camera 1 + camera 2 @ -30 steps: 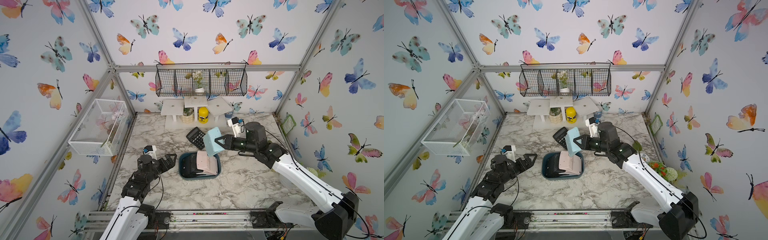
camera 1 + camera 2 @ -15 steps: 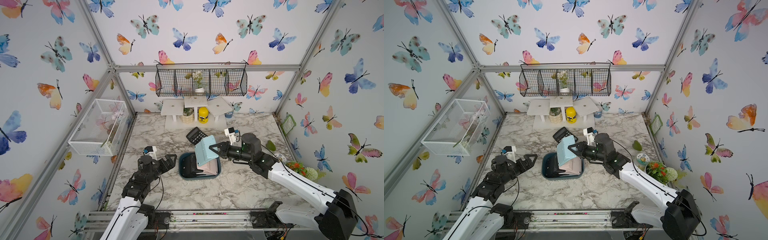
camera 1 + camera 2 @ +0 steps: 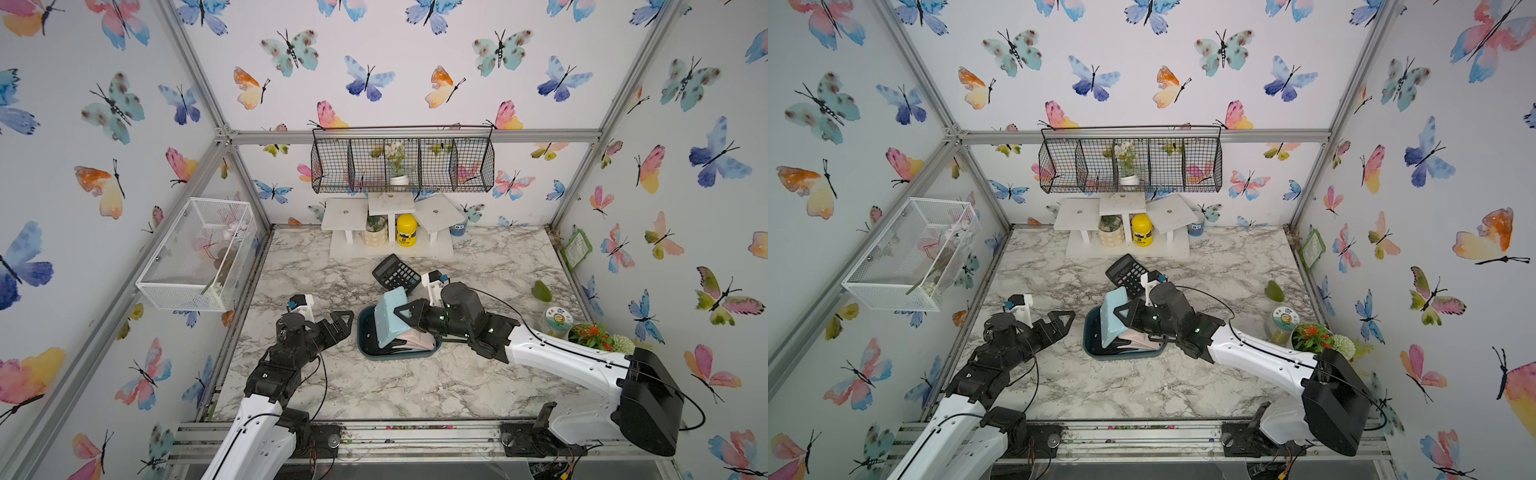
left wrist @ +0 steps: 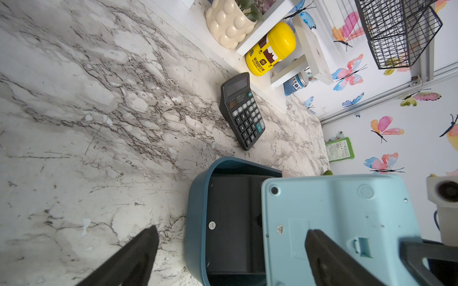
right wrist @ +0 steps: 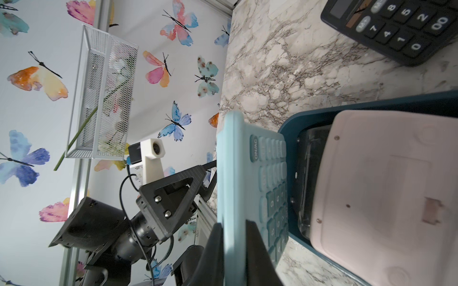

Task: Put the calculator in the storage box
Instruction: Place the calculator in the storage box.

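Observation:
I should use my right gripper to set the light blue calculator, now tilted with its lower end inside the box, down in the storage box's end [image 3: 383,326] [image 5: 307,183] that is nearest my left gripper.
My right gripper [image 3: 401,311] [image 5: 234,222] is shut on the edge of a light blue calculator [image 3: 390,318] [image 3: 1113,318] [image 5: 247,173]. It holds the calculator steeply tilted, with the lower end inside the dark teal storage box [image 3: 399,355] [image 3: 1121,355] [image 4: 195,210] at mid-table. In the box lie a black calculator [image 4: 233,222] and a pink calculator [image 3: 419,338] [image 5: 384,185], both face down. Another black calculator [image 3: 395,272] [image 4: 244,111] rests on the marble just behind the box. My left gripper [image 3: 338,322] [image 4: 232,229] hangs open just left of the box, holding nothing.
A white riser shelf [image 3: 390,249] with a yellow jar [image 3: 406,228] and a cream pot stands at the back. Above it hangs a black wire basket [image 3: 403,164]. A white mesh basket [image 3: 195,253] is on the left wall. A leaf, a tin [image 3: 559,318] and flowers sit at the right.
My right gripper has come down and forward with the light blue calculator, from the right of the rear black calculator into the storage box. The left arm has not moved.

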